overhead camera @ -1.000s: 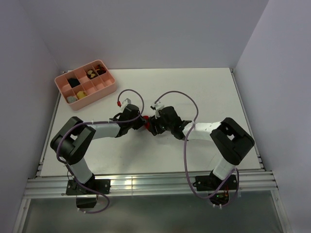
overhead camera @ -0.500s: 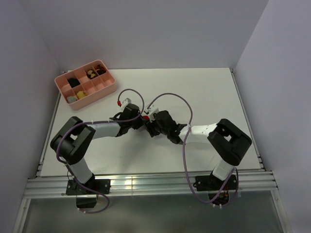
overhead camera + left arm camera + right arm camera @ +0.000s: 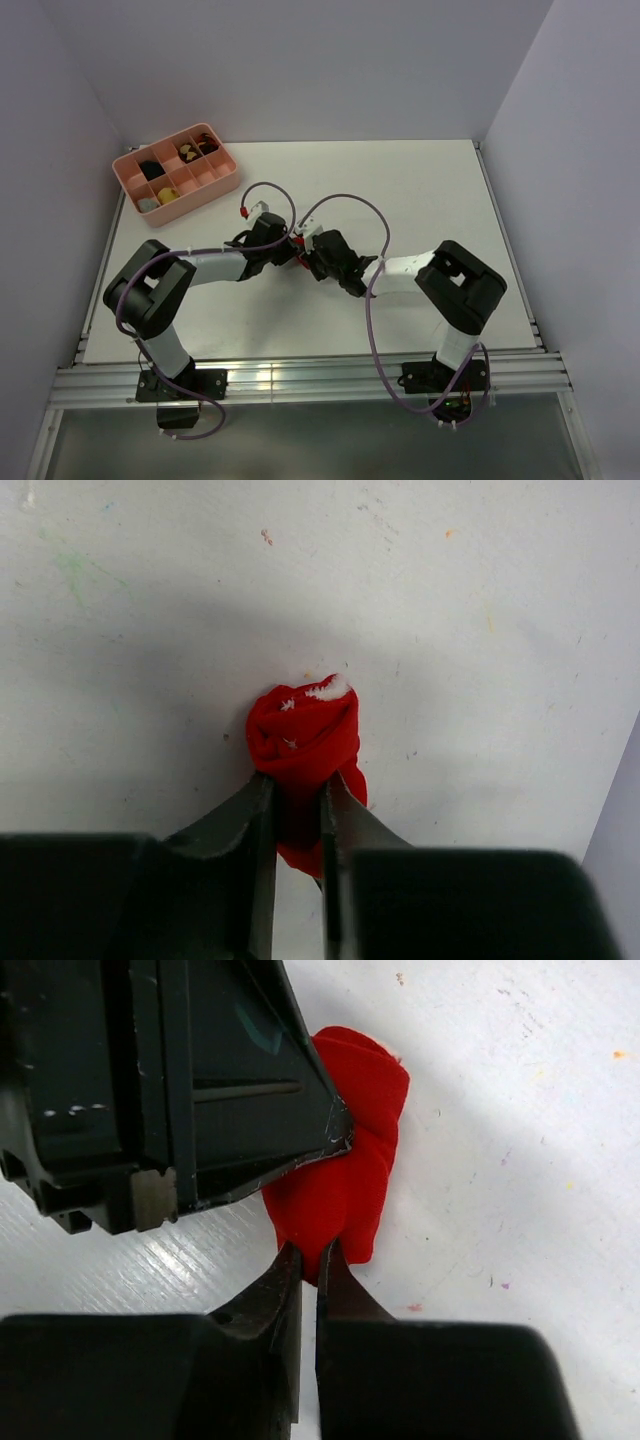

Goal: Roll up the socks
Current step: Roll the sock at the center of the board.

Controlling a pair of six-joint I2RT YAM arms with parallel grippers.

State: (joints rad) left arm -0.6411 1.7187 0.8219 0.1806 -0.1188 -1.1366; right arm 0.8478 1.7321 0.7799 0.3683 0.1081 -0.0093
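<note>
The red bundle is pinched narrow in my left gripper and its cloth bulges past the finger, so I will open and close around the bundle's full width (image 3: 304,735) before lifting.
The socks (image 3: 305,735) are a bright red bundle with a white mark at the far end, lying on the white table at its middle (image 3: 298,243). My left gripper (image 3: 296,785) is shut on the near part of the bundle, with red cloth pinched between its fingers. My right gripper (image 3: 309,1252) is shut on the lower edge of the socks (image 3: 350,1180), with a thin fold of cloth between its tips. In the right wrist view the left gripper's black body (image 3: 200,1090) covers the bundle's left side. From above, the two grippers meet head to head (image 3: 300,250).
A pink compartment tray (image 3: 225,185) with dark and yellow bundles stands at the back left. Grey walls close the table on the left, back and right. Purple cables loop over both wrists (image 3: 345,200).
My right gripper has slid left to the socks and has shut on their edge; it was open before. The left gripper has kept its hold and place.
</note>
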